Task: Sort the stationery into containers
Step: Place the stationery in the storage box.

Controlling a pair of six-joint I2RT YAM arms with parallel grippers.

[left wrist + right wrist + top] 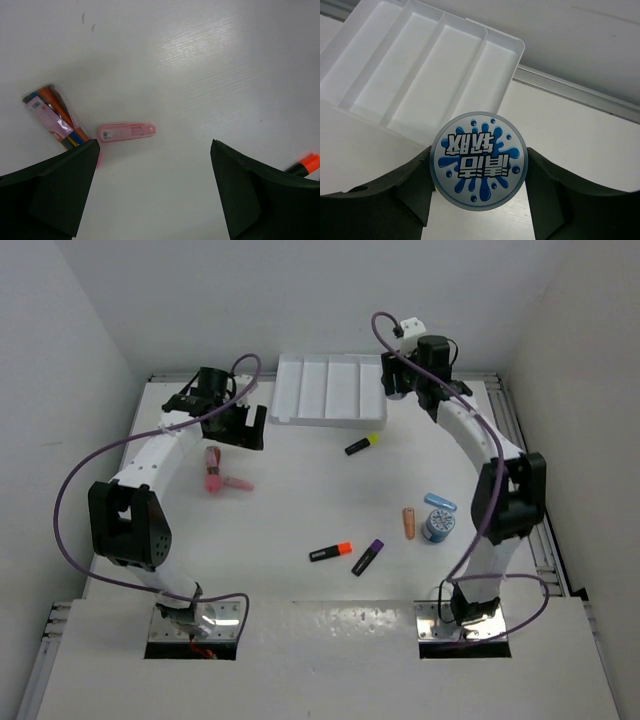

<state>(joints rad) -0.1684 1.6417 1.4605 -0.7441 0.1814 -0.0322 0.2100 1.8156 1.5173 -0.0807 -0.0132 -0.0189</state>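
Observation:
The robot will set the round blue-and-silver piece, now held above the table, down in the middle of the white tray's end compartment (371, 390) (476, 92) nearest its right gripper.
My right gripper (402, 387) (478, 172) is shut on a round blue-and-silver piece (478, 150) and holds it above the table, by the right front corner of the white four-compartment tray (330, 390) (420, 75). My left gripper (245, 430) (155, 192) is open and empty over bare table. A pink stick (126, 132) (238, 483) and a clear packet with a pink label (52, 117) (212, 468) lie just ahead of it. The yellow (362, 444), orange (330, 551) (304, 165) and purple (368, 557) highlighters lie on the table.
A peach stick (408, 523), a blue stick and a blue round piece (440, 502) (437, 527) lie at the right, near the right arm's elbow. The tray's compartments show nothing inside. White walls close in the table on three sides.

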